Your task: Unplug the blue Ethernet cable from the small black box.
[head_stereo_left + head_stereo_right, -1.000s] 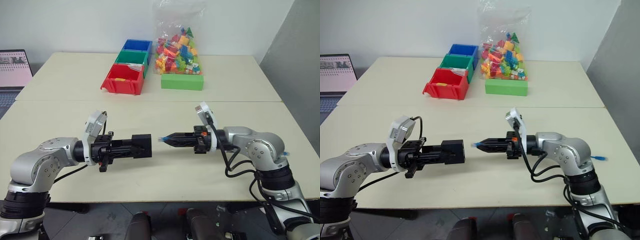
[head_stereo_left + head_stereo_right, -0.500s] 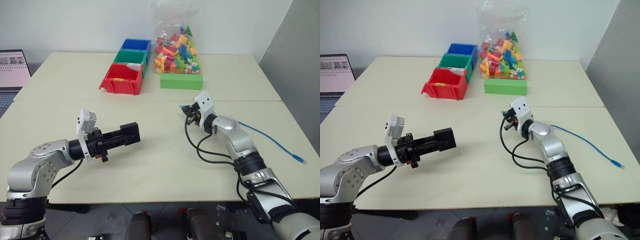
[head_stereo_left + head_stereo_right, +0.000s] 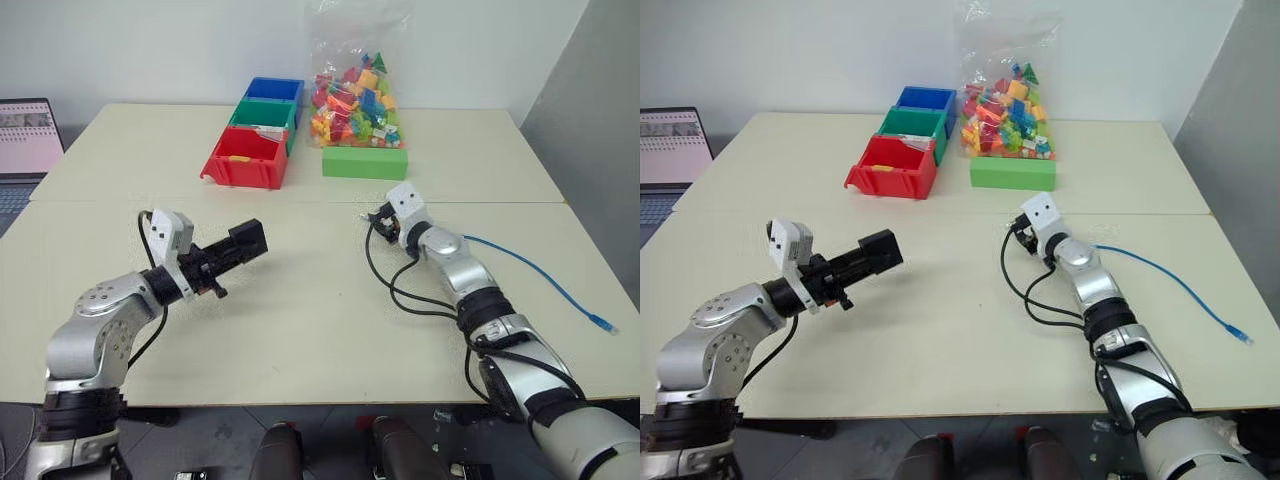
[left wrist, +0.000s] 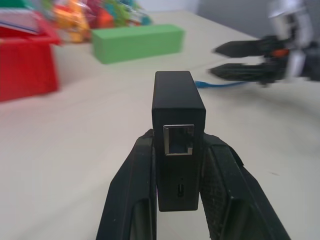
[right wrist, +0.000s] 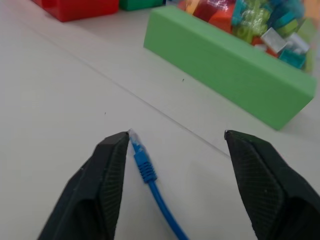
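Next, I set the small black box, now held level above the table, on the bare table (image 3: pixel 201 235) just in front of the red bin, using my left gripper.
My left gripper (image 4: pixel 178 136) is shut on the small black box (image 4: pixel 177 107), held level above the left of the table (image 3: pixel 300 330). The box's metal port faces the left wrist camera and is empty. In the eye views the box (image 3: pixel 246 240) points toward the middle. My right gripper (image 5: pixel 176 135) stands open near the table's centre seam. The blue Ethernet cable (image 5: pixel 146 170) runs between its fingers, its clear plug tip beside one fingertip (image 5: pixel 117 145). The cord trails right across the table to its other plug (image 3: pixel 600 321).
Red (image 3: pixel 243 158), green (image 3: pixel 262 115) and blue (image 3: pixel 273 90) bins stand in a row at the back. Beside them are a green block (image 3: pixel 364 162) and a bag of coloured bricks (image 3: pixel 355 100). A laptop (image 3: pixel 28 135) sits at the far left.
The grippers faced each other tip to tip, the right one shut on the plug. They have since parted: the right swung away and opened, and the cord now lies on the table. The left drew the box leftward.
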Robot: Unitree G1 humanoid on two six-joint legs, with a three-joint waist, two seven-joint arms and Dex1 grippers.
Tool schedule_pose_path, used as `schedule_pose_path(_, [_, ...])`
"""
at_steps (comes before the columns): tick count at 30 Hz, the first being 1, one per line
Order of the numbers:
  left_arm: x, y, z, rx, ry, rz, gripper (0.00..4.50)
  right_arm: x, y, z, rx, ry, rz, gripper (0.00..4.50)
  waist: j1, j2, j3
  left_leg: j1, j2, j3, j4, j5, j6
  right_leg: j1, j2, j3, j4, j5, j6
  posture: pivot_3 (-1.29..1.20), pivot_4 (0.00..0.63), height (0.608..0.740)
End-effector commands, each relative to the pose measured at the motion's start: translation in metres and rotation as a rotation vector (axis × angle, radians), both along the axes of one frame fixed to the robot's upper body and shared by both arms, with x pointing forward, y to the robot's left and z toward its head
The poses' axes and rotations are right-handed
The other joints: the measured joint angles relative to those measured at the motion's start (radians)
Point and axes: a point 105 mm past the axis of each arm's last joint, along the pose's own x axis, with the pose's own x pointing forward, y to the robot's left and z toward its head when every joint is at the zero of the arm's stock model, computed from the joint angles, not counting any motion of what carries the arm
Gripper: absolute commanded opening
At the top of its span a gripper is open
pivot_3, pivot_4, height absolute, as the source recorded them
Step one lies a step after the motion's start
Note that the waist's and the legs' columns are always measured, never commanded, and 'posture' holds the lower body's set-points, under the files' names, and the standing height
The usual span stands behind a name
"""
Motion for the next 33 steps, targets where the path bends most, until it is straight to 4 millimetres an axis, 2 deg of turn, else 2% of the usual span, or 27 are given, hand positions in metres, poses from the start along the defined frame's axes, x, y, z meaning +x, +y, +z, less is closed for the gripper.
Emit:
schedule_pose_path(1, [0.023,0.031,0.015,0.068,-0.159,0.231,0.80,-0.043,0.033,0.039,0.076,-0.042,0.320,4.30,0.002,0.000,0.000,0.000,0.000,0.000,0.000,0.000,0.000,0.000,0.000,0.000,0.000,0.000,0.000,0.00,0.150,0.740])
schedule_pose_path(2, [0.028,0.037,0.014,0.079,-0.180,0.278,0.80,-0.057,0.040,0.043,0.081,-0.023,0.398,4.48,-0.001,0.000,0.000,0.000,0.000,0.000,0.000,0.000,0.000,0.000,0.000,-0.001,0.000,0.000,0.000,0.00,0.150,0.740])
schedule_pose_path(5, [0.038,0.041,0.008,0.108,-0.234,0.334,0.80,-0.088,0.055,0.056,0.088,0.003,0.539,4.50,-0.003,0.000,0.000,0.000,0.001,0.000,0.000,0.000,0.000,0.000,0.000,-0.001,0.000,0.000,0.000,0.00,0.150,0.740])
schedule_pose_path(8, [0.047,0.045,0.000,0.097,-0.256,0.387,0.80,-0.105,0.064,0.060,0.069,0.036,0.598,4.50,0.003,0.000,0.000,0.000,0.000,0.000,0.000,0.000,0.000,0.000,0.000,-0.002,0.001,0.000,0.000,0.00,0.150,0.740])
schedule_pose_path(13, [0.055,0.056,-0.023,0.069,-0.220,0.480,0.80,-0.116,0.072,0.059,0.041,0.098,0.613,4.50,0.013,-0.001,-0.001,0.000,0.000,0.000,0.001,0.000,0.000,0.001,0.000,-0.004,0.000,0.001,0.001,0.00,0.150,0.740])
schedule_pose_path(22, [0.052,0.068,-0.060,0.016,-0.082,0.510,0.80,-0.123,0.076,0.060,0.008,0.139,0.619,4.50,0.013,-0.001,-0.001,0.000,0.000,-0.001,0.001,0.000,0.000,0.001,0.000,-0.005,0.000,0.000,0.001,0.00,0.150,0.740])
schedule_pose_path(24, [0.050,0.068,-0.067,-0.031,-0.044,0.490,1.50,-0.124,0.076,0.060,0.007,0.140,0.619,4.50,0.012,-0.001,-0.001,0.000,0.000,-0.001,0.001,0.000,0.000,0.001,0.000,-0.005,0.000,0.000,0.001,0.00,0.150,0.740])
schedule_pose_path(30, [0.046,0.067,-0.066,-0.056,-0.044,0.465,2.84,-0.125,0.076,0.058,-0.008,0.143,0.623,4.50,0.012,-0.001,-0.001,0.000,0.000,-0.001,0.001,0.000,0.000,0.001,0.000,-0.005,0.000,0.000,0.001,0.00,0.150,0.740])
schedule_pose_path(33, [0.042,0.068,-0.067,-0.032,-0.036,0.461,3.36,-0.126,0.076,0.057,-0.009,0.145,0.623,4.50,0.010,-0.001,-0.001,0.000,0.000,-0.001,0.001,0.000,0.000,0.001,0.000,-0.005,0.000,0.000,0.001,0.00,0.150,0.740])
